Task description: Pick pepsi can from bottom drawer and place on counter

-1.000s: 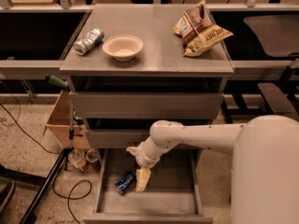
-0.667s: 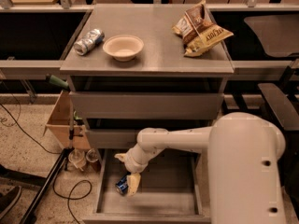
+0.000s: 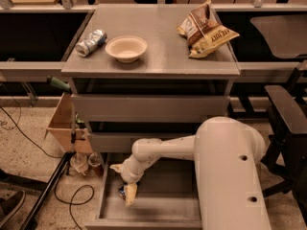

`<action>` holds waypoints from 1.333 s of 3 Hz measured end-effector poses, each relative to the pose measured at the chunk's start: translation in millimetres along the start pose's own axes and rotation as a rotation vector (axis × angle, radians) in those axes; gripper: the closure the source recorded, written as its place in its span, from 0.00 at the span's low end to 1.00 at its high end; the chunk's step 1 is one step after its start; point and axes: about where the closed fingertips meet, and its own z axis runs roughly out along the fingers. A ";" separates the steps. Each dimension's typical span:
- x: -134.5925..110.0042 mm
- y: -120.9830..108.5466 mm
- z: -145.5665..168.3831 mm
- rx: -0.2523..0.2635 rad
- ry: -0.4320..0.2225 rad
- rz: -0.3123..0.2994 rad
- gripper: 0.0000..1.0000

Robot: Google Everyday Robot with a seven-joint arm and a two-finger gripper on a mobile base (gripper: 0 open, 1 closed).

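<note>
The next step for my gripper is to close around the pepsi can's body (image 3: 123, 189), down inside the open bottom drawer.
The bottom drawer (image 3: 165, 207) stands pulled open below the two shallower drawers. The pepsi can (image 3: 123, 192), dark blue, lies on the drawer floor near its left wall and is mostly covered by my gripper. My gripper (image 3: 128, 194) points down into the drawer right at the can, with a pale fingertip (image 3: 130, 195) beside it. The counter (image 3: 158, 47) is the grey top of the cabinet, well above the gripper.
On the counter lie a silver-grey can (image 3: 90, 42) at the left, a pale bowl (image 3: 126, 48) and one snack bag (image 3: 205, 28) at the right. A cardboard box (image 3: 62, 123), cups and cables sit on the floor left of the cabinet. A dark chair (image 3: 288, 114) stands at the right.
My arm has swung left across the drawer and lowered, bringing the gripper from the drawer's middle onto the pepsi can near the left wall.
</note>
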 end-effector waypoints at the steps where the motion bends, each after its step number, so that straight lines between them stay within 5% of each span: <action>1: 10.1 -5.6 7.7 0.007 0.030 0.005 0.00; 3: 62.5 -34.0 37.1 0.141 0.086 -0.024 0.00; 4: 87.1 -49.4 61.6 0.150 0.099 -0.039 0.00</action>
